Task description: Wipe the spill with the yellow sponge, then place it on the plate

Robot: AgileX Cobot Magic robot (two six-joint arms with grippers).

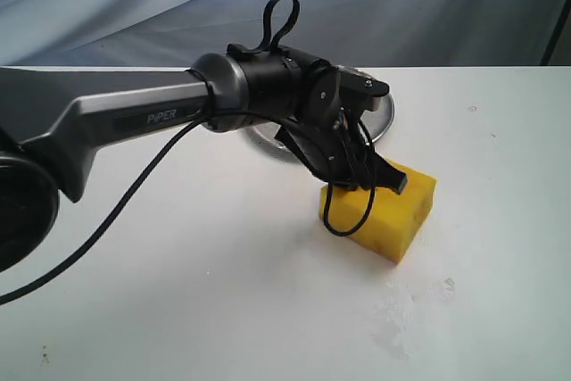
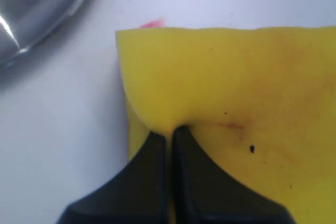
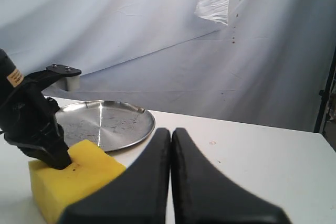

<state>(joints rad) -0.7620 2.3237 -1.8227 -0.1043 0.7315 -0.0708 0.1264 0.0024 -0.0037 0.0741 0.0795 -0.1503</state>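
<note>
Next, I release the yellow sponge from my left gripper on the side of the steel plate [image 1: 283, 106] under my arm.
The yellow sponge [image 1: 403, 216] rests on the white table just in front of the steel plate [image 1: 385, 118]. My left gripper [image 1: 379, 182] reaches in from the left, its black fingers pinched shut on the sponge's top edge. In the left wrist view the fingers [image 2: 155, 153] squeeze a fold of the yellow sponge [image 2: 226, 77], with the plate [image 2: 31, 9] beside it. The right wrist view shows my right gripper [image 3: 170, 132] shut and empty, away from the sponge [image 3: 73, 182] and plate [image 3: 105, 124]. No amber spill shows in any view.
A small pink-red streak [image 2: 152, 23] peeks out at the sponge's far edge. A pale blotchy dried stain [image 1: 393, 318] lies on the table in front of the sponge. Grey cloth [image 3: 157, 35] hangs behind the table. A black cable [image 1: 134, 194] loops from the left arm.
</note>
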